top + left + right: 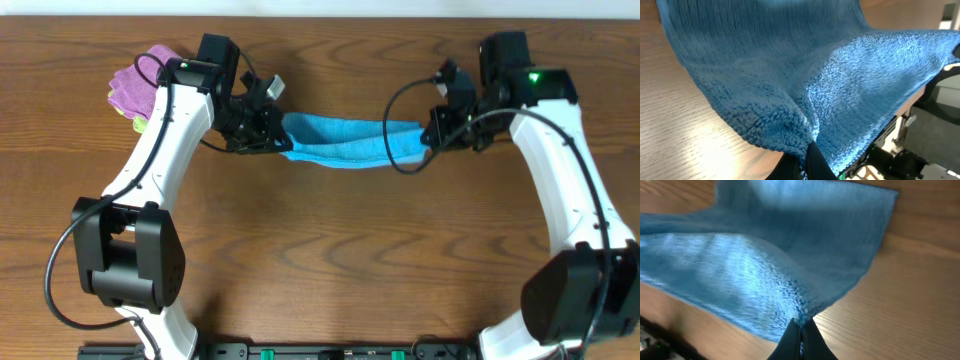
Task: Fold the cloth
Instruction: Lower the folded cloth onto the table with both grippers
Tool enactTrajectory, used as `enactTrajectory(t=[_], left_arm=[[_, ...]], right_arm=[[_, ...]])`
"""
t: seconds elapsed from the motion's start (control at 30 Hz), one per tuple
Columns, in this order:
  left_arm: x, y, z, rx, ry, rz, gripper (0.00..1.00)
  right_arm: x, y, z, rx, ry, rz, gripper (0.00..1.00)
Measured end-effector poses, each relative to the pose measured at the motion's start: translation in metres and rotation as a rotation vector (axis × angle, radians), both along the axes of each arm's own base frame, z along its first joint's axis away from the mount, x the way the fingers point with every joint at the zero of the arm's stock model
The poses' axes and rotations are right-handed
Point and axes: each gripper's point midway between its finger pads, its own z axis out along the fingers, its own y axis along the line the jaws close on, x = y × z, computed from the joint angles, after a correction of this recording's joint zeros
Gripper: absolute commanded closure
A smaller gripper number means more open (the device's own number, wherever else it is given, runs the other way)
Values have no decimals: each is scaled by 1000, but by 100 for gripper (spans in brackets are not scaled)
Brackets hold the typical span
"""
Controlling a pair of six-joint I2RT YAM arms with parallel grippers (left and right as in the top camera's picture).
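Note:
My left gripper is to release its sky-blue cloth corner, now hanging stretched above the table, just inside the cloth's far corner (295, 117) nearest the purple folded cloth.
The sky-blue cloth (345, 142) hangs stretched between my two grippers above the wooden table, sagging in the middle. My left gripper (272, 135) is shut on its left end. In the left wrist view the cloth (830, 90) fills the frame and is pinched between the black fingers (807, 162). My right gripper (432, 135) is shut on its right end. In the right wrist view the cloth (765, 255) spreads away from the closed fingers (801, 335), which pinch an edge.
A purple folded cloth (135, 85) lies at the far left of the table with a light green cloth (140, 124) under it, just behind the left arm. The wooden table (340, 250) stretches in front of the grippers.

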Motion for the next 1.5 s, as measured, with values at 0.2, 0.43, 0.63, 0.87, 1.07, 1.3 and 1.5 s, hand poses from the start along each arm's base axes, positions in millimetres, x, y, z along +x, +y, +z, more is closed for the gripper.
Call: enactTrajectory(t=[0.2, 0.43, 0.63, 0.87, 1.07, 1.3, 1.5], left_arm=[[-27, 6, -31, 37, 109, -7, 94], [-60, 7, -59, 62, 227, -26, 94], [-61, 7, -62, 62, 225, -26, 94], [-35, 2, -64, 43, 128, 10, 94], [9, -4, -62, 19, -19, 94, 94], [56, -3, -54, 23, -191, 184, 94], [79, -1, -51, 29, -272, 233, 94]], right_arm=[[-41, -6, -28, -2, 56, -11, 99], [-83, -8, -51, 3, 112, -29, 98], [-102, -8, -68, 7, 157, -57, 98], [-55, -8, -59, 16, -37, -90, 99], [-12, -12, -51, 4, -203, -121, 99], [20, -13, -91, 1, -202, -143, 99], [40, -11, -99, 15, -249, -157, 99]])
